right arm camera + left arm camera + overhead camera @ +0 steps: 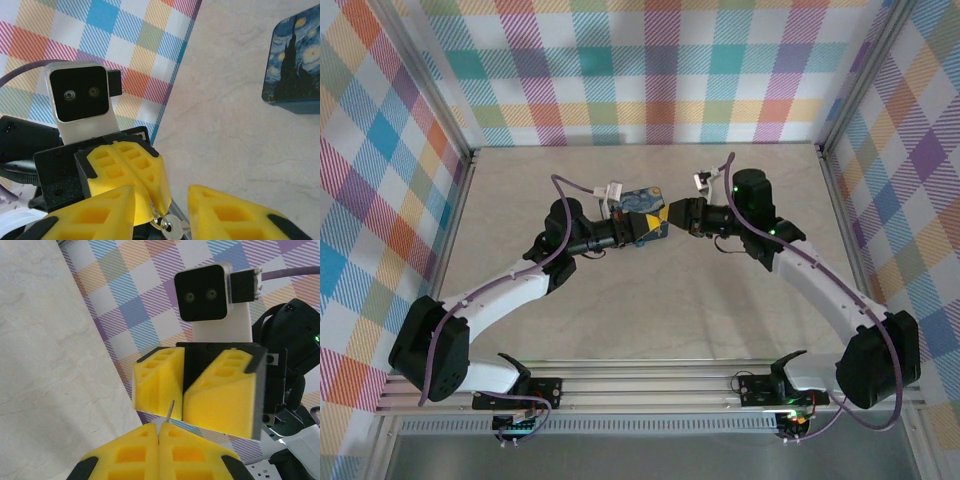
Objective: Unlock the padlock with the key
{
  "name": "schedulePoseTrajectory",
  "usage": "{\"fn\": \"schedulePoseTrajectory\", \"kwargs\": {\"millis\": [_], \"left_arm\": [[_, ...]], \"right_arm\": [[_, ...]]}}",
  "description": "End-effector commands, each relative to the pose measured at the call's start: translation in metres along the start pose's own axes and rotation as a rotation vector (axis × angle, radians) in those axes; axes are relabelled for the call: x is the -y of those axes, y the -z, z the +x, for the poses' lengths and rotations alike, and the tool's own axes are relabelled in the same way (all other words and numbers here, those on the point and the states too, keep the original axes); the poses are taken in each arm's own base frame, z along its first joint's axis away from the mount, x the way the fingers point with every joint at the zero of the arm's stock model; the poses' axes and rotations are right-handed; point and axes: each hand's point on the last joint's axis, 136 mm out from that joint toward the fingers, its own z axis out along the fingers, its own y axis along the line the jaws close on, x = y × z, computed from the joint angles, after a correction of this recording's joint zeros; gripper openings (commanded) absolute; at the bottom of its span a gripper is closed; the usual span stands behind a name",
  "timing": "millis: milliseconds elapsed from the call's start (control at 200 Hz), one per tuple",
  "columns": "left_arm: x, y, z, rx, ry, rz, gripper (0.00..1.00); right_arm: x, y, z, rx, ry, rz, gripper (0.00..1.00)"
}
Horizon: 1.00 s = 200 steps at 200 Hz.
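I can see only a short part of the key's blade clear of my left gripper's fingers, so I need to hold the blade with my right gripper while my left gripper takes the key's head (173, 228).
The tin (640, 201), a dark-blue block with a starry-night print, lies on the table just behind the two grippers; it also sits at the upper right of the right wrist view (295, 65). My left gripper (160, 429) is shut on the key (170, 411), whose thin blade sticks out past the fingertips. The key's silvery head and ring (173, 229) hang below those shut fingers. My right gripper (162, 194) faces the left one tip to tip (677, 217). It is open, and its yellow fingers (95, 215) straddle the left fingertips and the key.
Both grippers meet above the middle of the pale table (620, 320). Plaid walls (650, 70) close the back and sides. A white camera and purple cable (605, 187) are mounted on my left arm. Metal rails (650, 385) run along the near edge.
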Motion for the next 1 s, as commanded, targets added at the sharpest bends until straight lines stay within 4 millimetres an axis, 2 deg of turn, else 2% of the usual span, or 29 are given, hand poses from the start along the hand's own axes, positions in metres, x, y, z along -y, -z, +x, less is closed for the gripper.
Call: {"fn": "schedulePoseTrajectory", "kwargs": {"millis": [0, 85, 165, 300, 325, 385, 410, 470, 525, 630, 710, 795, 995], "left_arm": [[0.016, 0.004, -0.004, 0.004, -0.033, 0.051, 0.0], [0.015, 0.003, -0.004, 0.002, -0.028, 0.049, 0.0], [0.012, 0.002, -0.003, -0.003, -0.023, 0.043, 0.0], [0.004, 0.005, -0.001, -0.005, -0.039, -0.024, 0.0], [0.002, 0.007, 0.0, -0.009, -0.049, -0.045, 0.06], [0.003, 0.013, 0.001, -0.016, -0.091, -0.086, 0.31], [0.004, 0.016, 0.001, -0.012, -0.11, -0.106, 0.37], [0.01, 0.025, 0.0, -0.005, -0.181, -0.134, 0.46], [0.014, 0.033, 0.002, -0.016, -0.236, -0.164, 0.51], [0.008, 0.042, 0.013, -0.091, -0.314, -0.236, 0.5], [0.019, 0.035, 0.021, -0.123, -0.33, -0.125, 0.46], [0.033, 0.028, 0.02, -0.097, -0.323, 0.0, 0.39], [0.051, 0.022, 0.018, -0.062, -0.323, 0.126, 0.39]], "right_arm": [[-0.004, -0.004, 0.003, -0.018, 0.002, -0.052, 0.25], [-0.006, -0.004, 0.002, -0.017, 0.01, -0.067, 0.15], [-0.01, -0.005, 0.003, -0.023, 0.035, -0.092, 0.0], [-0.02, 0.0, 0.007, -0.045, 0.154, -0.113, 0.0], [-0.021, 0.002, 0.008, -0.051, 0.185, -0.098, 0.0], [-0.021, 0.007, 0.01, -0.079, 0.274, -0.047, 0.0], [-0.02, 0.01, 0.012, -0.097, 0.309, -0.015, 0.0], [-0.013, 0.018, 0.014, -0.142, 0.389, 0.085, 0.0], [-0.007, 0.024, 0.017, -0.179, 0.444, 0.147, 0.0], [-0.012, 0.03, 0.023, -0.228, 0.513, 0.147, 0.0], [-0.025, 0.031, 0.028, -0.245, 0.543, 0.073, 0.0], [-0.039, 0.031, 0.031, -0.25, 0.559, -0.003, 0.0], [-0.051, 0.031, 0.031, -0.227, 0.565, -0.076, 0.0]]}}
